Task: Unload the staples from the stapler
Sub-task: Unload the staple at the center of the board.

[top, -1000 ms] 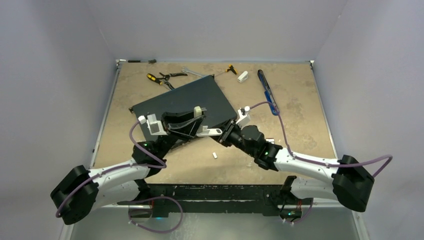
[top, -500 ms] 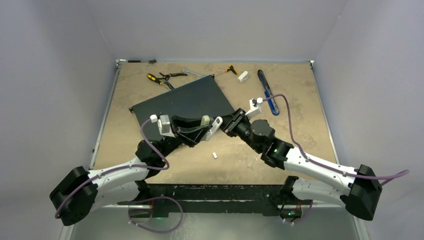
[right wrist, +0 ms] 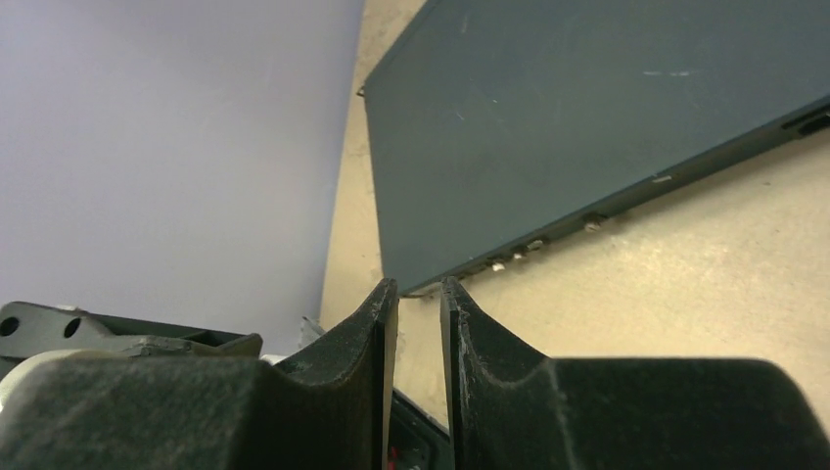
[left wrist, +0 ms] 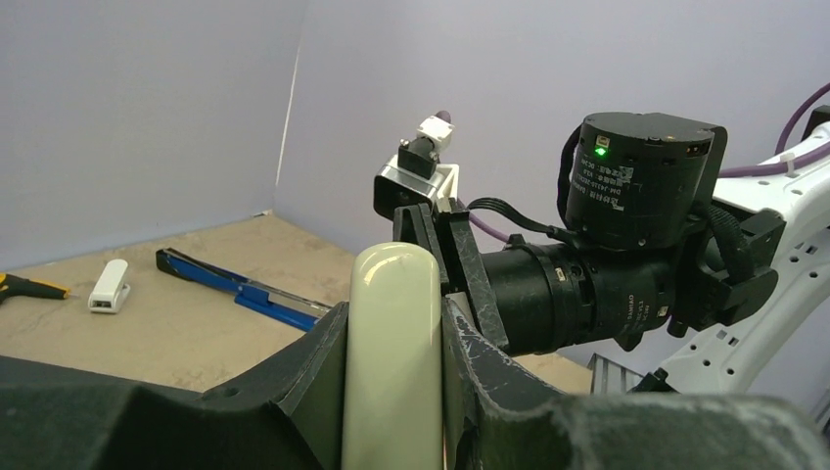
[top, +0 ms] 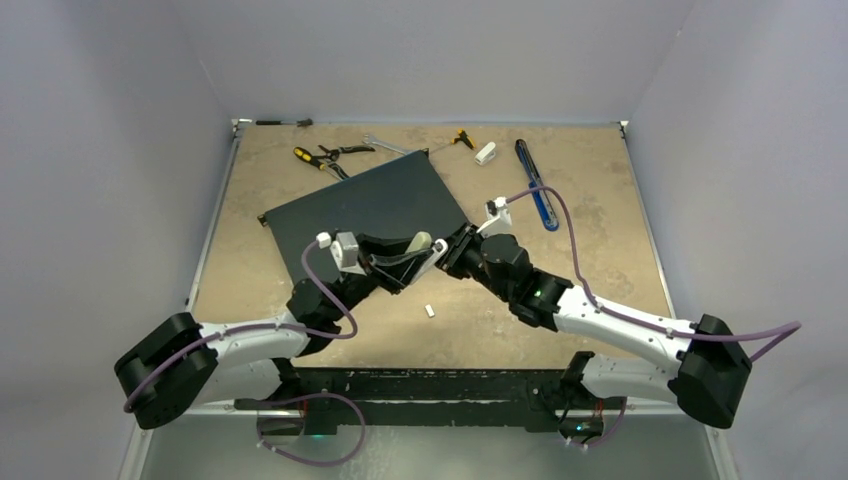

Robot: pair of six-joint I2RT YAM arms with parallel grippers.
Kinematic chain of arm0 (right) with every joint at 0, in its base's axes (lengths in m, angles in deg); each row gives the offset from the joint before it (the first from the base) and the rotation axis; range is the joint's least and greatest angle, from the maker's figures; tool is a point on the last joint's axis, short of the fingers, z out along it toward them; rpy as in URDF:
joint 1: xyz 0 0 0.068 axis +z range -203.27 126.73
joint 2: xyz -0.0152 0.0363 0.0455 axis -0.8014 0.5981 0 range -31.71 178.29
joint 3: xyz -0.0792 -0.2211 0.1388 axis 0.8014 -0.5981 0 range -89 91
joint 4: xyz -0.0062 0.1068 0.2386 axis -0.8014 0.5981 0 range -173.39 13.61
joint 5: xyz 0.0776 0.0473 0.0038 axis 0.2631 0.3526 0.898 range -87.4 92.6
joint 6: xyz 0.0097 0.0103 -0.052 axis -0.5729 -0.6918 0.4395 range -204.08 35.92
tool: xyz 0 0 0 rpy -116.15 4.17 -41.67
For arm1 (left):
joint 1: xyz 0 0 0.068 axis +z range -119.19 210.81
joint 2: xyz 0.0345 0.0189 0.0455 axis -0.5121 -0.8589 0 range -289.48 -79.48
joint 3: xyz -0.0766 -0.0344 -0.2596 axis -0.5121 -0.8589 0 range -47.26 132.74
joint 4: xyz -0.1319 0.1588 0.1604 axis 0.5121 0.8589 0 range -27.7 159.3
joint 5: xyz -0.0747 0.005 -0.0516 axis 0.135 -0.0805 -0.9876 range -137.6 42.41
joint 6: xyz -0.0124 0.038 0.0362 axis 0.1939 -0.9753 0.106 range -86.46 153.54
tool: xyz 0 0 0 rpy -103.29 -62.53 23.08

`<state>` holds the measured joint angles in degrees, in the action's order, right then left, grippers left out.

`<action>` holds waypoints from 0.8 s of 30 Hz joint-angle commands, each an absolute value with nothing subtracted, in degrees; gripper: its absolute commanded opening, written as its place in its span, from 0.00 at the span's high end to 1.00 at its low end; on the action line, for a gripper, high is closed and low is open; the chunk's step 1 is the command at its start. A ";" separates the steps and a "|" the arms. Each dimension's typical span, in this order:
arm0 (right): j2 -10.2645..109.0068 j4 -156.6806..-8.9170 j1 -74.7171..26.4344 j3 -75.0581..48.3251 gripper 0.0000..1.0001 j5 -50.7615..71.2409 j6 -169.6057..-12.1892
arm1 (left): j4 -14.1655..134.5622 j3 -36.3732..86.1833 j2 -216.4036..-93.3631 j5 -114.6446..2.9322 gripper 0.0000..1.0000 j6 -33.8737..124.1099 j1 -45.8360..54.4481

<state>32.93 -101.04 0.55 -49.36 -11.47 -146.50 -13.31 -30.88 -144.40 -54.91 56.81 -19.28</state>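
My right gripper is only slightly open, empty, beside the stapler's silvery end; it should back off, open wide and take that silvery end [top: 438, 249].
A cream stapler [left wrist: 393, 352] stands up between the fingers of my left gripper [left wrist: 393, 311], which is shut on its body. In the top view the stapler [top: 417, 243] is held above the table beside the black board, a silvery metal part at its right end. My right gripper [top: 452, 252] sits just to the right of that end. In the right wrist view the right gripper [right wrist: 419, 286] has a narrow gap, and through it table shows, with a dark part with red marks near the bottom. A tiny pale strip, apparently staples [top: 430, 310], lies on the table below both grippers.
A black board [top: 370, 205] lies tilted at the centre left. Along the back are pliers [top: 322, 155], a wrench [top: 385, 145], a yellow-handled tool [top: 462, 137], a small white stapler [top: 486, 153] and a long blue tool [top: 536, 187]. Walls close in the back and both sides.
My left gripper has carried the stapler to the right. My right gripper shifted slightly toward the back, staying close to the stapler's right end.
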 commanded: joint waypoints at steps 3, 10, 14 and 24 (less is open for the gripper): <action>31.49 -107.45 1.74 -42.32 0.74 -9.49 -145.82 | -6.57 -31.19 -150.75 -59.55 1.00 56.05 -26.58; 28.65 -103.93 1.81 -39.94 0.74 -12.76 -140.89 | -6.57 -31.73 -154.56 -58.97 1.00 56.22 -28.98; 28.70 -103.49 1.76 -38.27 0.74 -12.00 -136.11 | -7.40 -31.15 -157.28 -59.33 1.00 56.86 -30.03; 29.24 -104.68 2.18 -35.81 0.74 -6.85 -128.47 | -12.01 -30.22 -163.62 -59.29 1.00 58.57 -32.20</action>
